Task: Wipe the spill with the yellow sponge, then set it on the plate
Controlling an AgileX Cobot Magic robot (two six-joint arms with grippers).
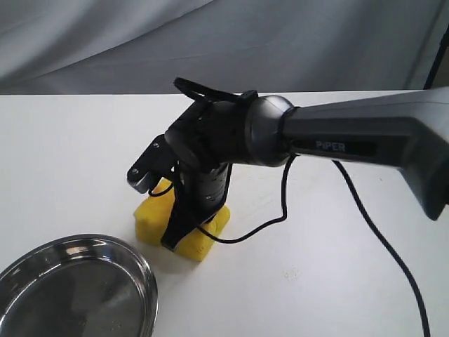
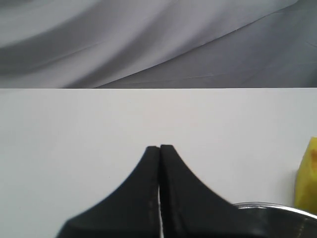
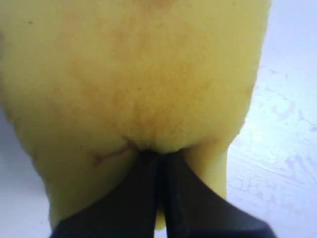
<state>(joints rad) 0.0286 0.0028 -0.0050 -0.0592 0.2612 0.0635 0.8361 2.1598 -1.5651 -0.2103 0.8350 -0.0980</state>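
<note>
I need to put the yellow sponge down flat with my right gripper on the dark inner bottom of the shiny steel plate [image 1: 87, 309].
The yellow sponge [image 1: 205, 241] lies pressed on the white table, just beyond the plate [image 1: 145, 275], a shiny steel dish at the front left. My right gripper [image 1: 177, 235] points straight down and is shut on the sponge. In the right wrist view the sponge [image 3: 138, 74] fills the frame with a brownish stain, pinched at the right gripper [image 3: 158, 154]. No spill shows; the sponge covers the spot under it. My left gripper [image 2: 159, 147] is shut and empty, high over bare table, with the sponge [image 2: 308, 173] and the plate rim [image 2: 277, 206] off to one side.
A black cable [image 1: 379, 232] trails across the table from the right arm toward the front right. Grey cloth [image 1: 105, 42] hangs behind the table's far edge. The table beside the sponge has a faint mottled sheen [image 3: 282, 168].
</note>
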